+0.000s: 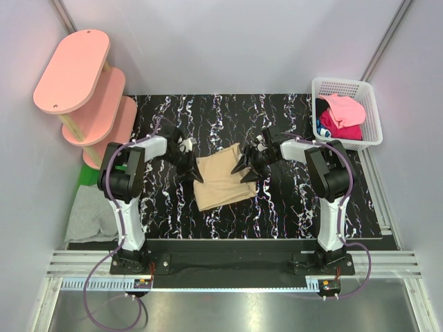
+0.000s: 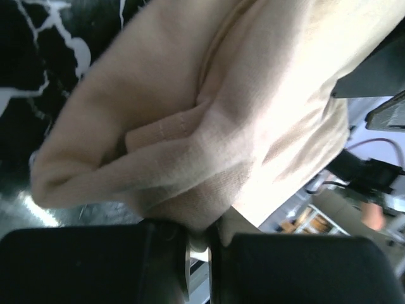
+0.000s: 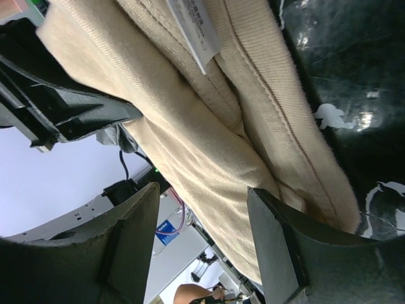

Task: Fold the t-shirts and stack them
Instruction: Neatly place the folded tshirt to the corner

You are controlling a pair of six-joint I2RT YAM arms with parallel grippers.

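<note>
The robot's left gripper should release the tan t-shirt on top of the grey shirt (image 1: 102,209) below the pink oval shelves.
A tan t-shirt (image 1: 223,183), partly folded, lies on the black marbled mat (image 1: 291,207) between the two arms. At the shirt's left edge my left gripper (image 1: 187,169) is shut on a fold of the tan cloth (image 2: 253,114), which is pinched between the jaws (image 2: 202,239). My right gripper (image 1: 248,169) is at the shirt's upper right edge. It stands open, its fingers (image 3: 272,234) on either side of the tan cloth (image 3: 209,133). A white label (image 3: 199,28) shows near the collar.
A white basket (image 1: 342,81) at the back right holds pink and magenta shirts (image 1: 342,114). A grey shirt (image 1: 90,216) lies on a flat green board off the mat on the left. Pink oval shelves (image 1: 76,72) stand at the back left.
</note>
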